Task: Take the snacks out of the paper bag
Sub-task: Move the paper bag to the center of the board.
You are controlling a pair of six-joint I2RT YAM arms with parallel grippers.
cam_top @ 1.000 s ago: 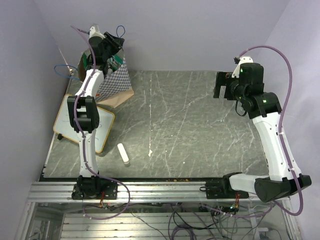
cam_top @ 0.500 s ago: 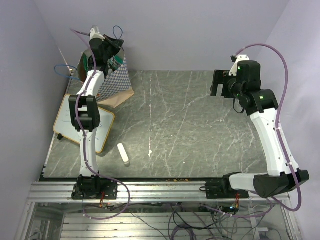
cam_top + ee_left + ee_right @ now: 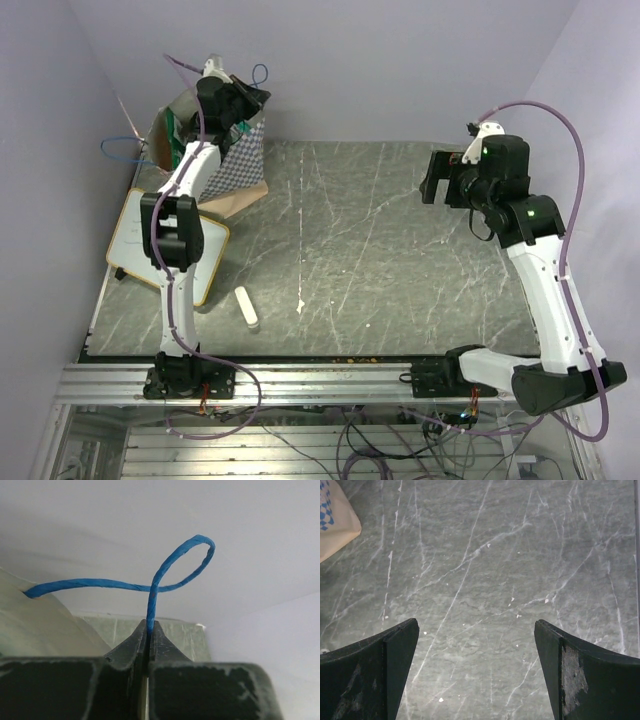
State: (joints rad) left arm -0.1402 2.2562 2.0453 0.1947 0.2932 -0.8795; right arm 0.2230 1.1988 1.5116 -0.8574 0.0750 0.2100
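I should let go of the paper bag with my left gripper on the bare marble (image 3: 312, 213) around the far middle of the table.
The paper bag (image 3: 232, 166), cream with a blue-and-white chequered side, stands at the table's far left corner. My left gripper (image 3: 247, 97) is shut on its right blue cord handle (image 3: 165, 575) and holds it up above the bag's mouth. The other cord handle (image 3: 122, 147) hangs out to the left. A green snack packet (image 3: 172, 130) shows just inside the open mouth; the other snacks are hidden. My right gripper (image 3: 432, 177) is open and empty, high over the table's far right. A corner of the bag shows in the right wrist view (image 3: 332, 520).
A wood-framed whiteboard (image 3: 180, 250) lies flat at the left, in front of the bag. A small white cylinder (image 3: 246, 307) lies on the grey marble table (image 3: 400, 270) near the front left. Lilac walls stand close behind and on both sides.
My left gripper has moved right and a little up with the cord handle, pulling the bag's mouth wider and tilting the bag. My right gripper has shifted slightly.
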